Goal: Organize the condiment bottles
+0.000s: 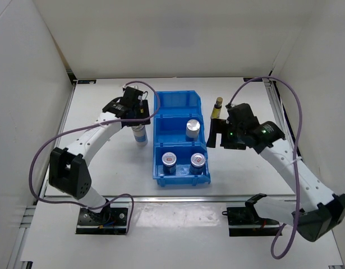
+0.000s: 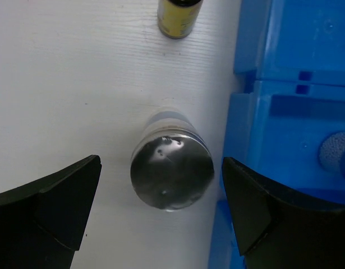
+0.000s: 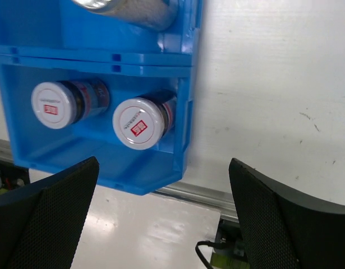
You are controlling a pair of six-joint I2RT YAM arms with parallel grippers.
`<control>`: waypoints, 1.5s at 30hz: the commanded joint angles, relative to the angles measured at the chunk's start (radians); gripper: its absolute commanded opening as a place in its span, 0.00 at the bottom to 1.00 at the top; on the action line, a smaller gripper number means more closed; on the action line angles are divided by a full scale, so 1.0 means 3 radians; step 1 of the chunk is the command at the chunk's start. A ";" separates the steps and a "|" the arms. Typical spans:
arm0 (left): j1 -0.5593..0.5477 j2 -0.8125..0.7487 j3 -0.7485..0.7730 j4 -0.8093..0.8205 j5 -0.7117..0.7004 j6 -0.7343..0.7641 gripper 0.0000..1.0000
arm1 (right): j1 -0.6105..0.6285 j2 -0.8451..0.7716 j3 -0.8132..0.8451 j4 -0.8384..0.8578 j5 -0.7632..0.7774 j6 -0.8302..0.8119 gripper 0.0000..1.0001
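Note:
Next, I move my right gripper to the cap (image 1: pixel 219 100) of the amber bottle on its own side of the blue bin and close it there.
A white cylinder bottle (image 1: pixel 139 135) with a silvery top (image 2: pixel 172 176) stands on the table just left of the blue bin (image 1: pixel 180 101). My left gripper (image 1: pixel 138 119) hangs over it, open, its fingers (image 2: pixel 65 196) apart on either side of the top without touching. A slim amber bottle (image 2: pixel 178 17) stands beyond it. A second amber bottle (image 1: pixel 217 108) stands right of the bin. Another white cylinder (image 1: pixel 193 129) sits in the middle compartment. Two short jars (image 3: pixel 54 105) (image 3: pixel 138 123) fill the near compartment. My right gripper (image 1: pixel 216 137) is open and empty beside the bin's right wall.
The bin's far compartment (image 1: pixel 178 102) holds nothing. White walls (image 1: pixel 26 84) enclose the table on the left, back and right. A metal rail (image 3: pixel 194 193) runs along the table's near edge below the bin.

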 commanded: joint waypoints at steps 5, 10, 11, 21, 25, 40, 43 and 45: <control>0.0256 0.0082 -0.0041 0.0178 0.0431 0.0057 0.98 | 0.0022 -0.0476 0.0167 -0.0018 0.0002 -0.0144 1.00; 0.0256 0.0112 -0.0041 0.0178 0.0497 0.0026 0.78 | 0.0022 -0.0446 0.0244 -0.0141 0.0068 -0.0210 1.00; 0.0256 0.0112 -0.0041 0.0178 0.0498 0.0026 0.73 | 0.0022 -0.0446 0.0244 -0.0141 0.0068 -0.0210 1.00; 0.0256 -0.0133 0.0050 0.0127 0.0641 0.0062 0.36 | 0.0022 -0.0446 0.0106 -0.0202 0.0099 -0.0210 1.00; 0.0256 -0.0317 0.0398 -0.0103 0.0564 0.0062 0.23 | 0.0022 -0.0446 0.0106 -0.0203 0.0099 -0.0210 1.00; -0.0454 -0.0343 0.1375 -0.0436 0.0129 -0.0035 0.12 | 0.0022 -0.0476 -0.0017 -0.0233 0.0099 -0.0180 1.00; -0.0597 -0.0149 0.1406 -0.0436 0.0129 -0.0066 0.12 | 0.0022 -0.0476 -0.0017 -0.0233 0.0099 -0.0180 1.00; -0.0704 -0.0016 0.1406 -0.0405 0.0068 -0.0066 0.11 | 0.0022 -0.0476 -0.0017 -0.0233 0.0099 -0.0180 1.00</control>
